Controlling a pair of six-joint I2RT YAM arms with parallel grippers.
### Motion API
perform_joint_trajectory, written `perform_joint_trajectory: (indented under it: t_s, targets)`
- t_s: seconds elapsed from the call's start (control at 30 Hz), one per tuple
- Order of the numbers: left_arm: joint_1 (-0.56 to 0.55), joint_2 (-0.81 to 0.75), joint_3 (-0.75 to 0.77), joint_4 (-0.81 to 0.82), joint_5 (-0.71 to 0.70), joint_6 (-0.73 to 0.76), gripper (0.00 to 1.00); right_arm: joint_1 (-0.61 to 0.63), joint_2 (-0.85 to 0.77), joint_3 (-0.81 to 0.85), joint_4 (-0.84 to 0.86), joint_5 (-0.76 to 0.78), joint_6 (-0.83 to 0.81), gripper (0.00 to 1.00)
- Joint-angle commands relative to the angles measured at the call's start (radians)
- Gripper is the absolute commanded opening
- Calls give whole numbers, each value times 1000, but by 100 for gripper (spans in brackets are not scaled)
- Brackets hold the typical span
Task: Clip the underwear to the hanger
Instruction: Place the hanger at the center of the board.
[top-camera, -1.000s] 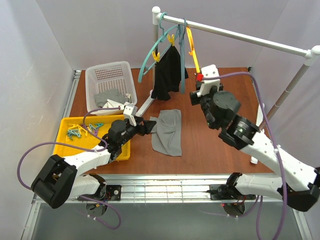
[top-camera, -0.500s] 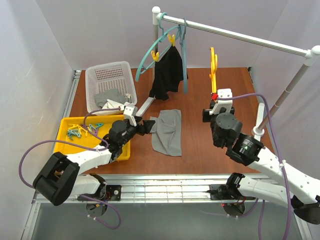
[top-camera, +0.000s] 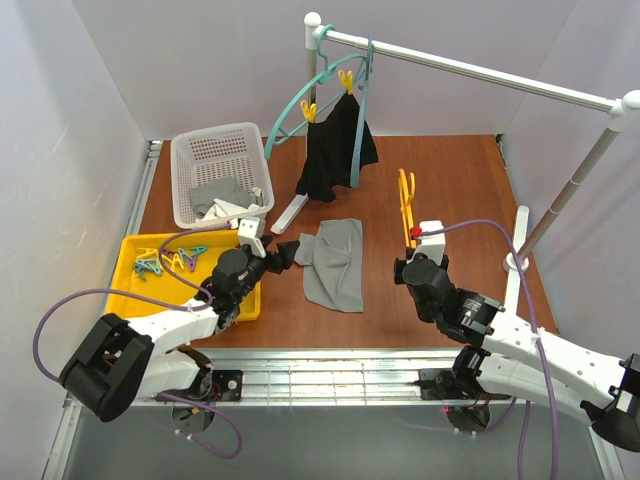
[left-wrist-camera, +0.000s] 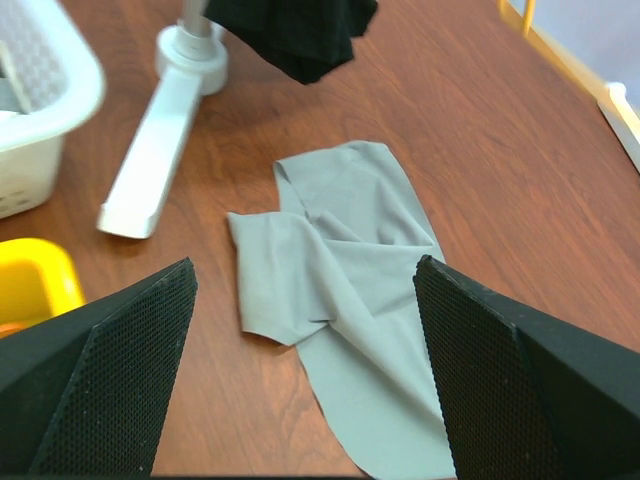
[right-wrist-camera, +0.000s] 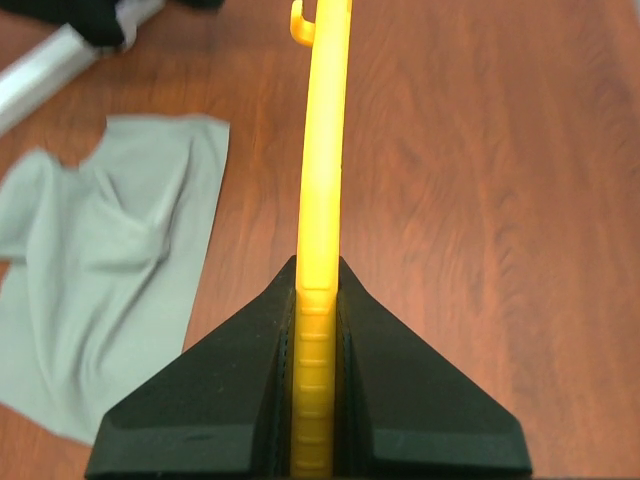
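Observation:
Next, I lay the yellow-orange hanger down flat over the grey underwear's edge (top-camera: 357, 263) (right-wrist-camera: 198, 260) that faces my right gripper.
The grey underwear (top-camera: 335, 262) lies crumpled and flat on the wooden table, also seen in the left wrist view (left-wrist-camera: 340, 290) and the right wrist view (right-wrist-camera: 100, 290). My left gripper (top-camera: 290, 250) hovers at its left edge, open wide (left-wrist-camera: 305, 265), with the cloth between and below the fingers and no contact visible. My right gripper (top-camera: 407, 262) is shut (right-wrist-camera: 318, 300) on the thin yellow-orange hanger (top-camera: 405, 205), which stands edge-on (right-wrist-camera: 322, 150) to the right of the underwear, above the table.
A white basket (top-camera: 215, 132) with grey clothes stands at the back left. A yellow tray (top-camera: 150, 238) holding coloured clips sits in front of it. A black garment (top-camera: 335, 150) hangs from a teal hanger on the rail (top-camera: 470, 70). Rack feet (top-camera: 292, 212) rest on the table.
My right arm has brought the yellow-orange hanger down from the rail to low over the table, right of the underwear. The left gripper has barely shifted. The black garment has swung slightly.

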Motion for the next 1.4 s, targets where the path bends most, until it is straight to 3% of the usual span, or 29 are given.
perform_joint_trajectory:
  t_s: [0.0, 0.37, 0.47, 0.73, 1.13, 1.37]
  targets:
    - [2, -64, -36, 4, -112, -2, 80, 12, -33, -68, 86, -58, 106, 1]
    - [18, -181, -73, -114, -372, -66, 81, 11, 5, -256, 413, -151, 113, 1]
    - [67, -193, -99, -109, -355, -104, 82, 11, 28, -318, 567, -190, 110, 1]
    - [151, -153, -104, -91, -248, -149, 82, -35, 139, -405, 757, -295, 182, 1]
    - [157, -173, -150, -42, -286, -141, 82, -35, 331, -465, 894, -307, 268, 1]
    - [157, -150, -148, -22, -280, -131, 82, -35, 285, -471, 906, -241, 230, 1]
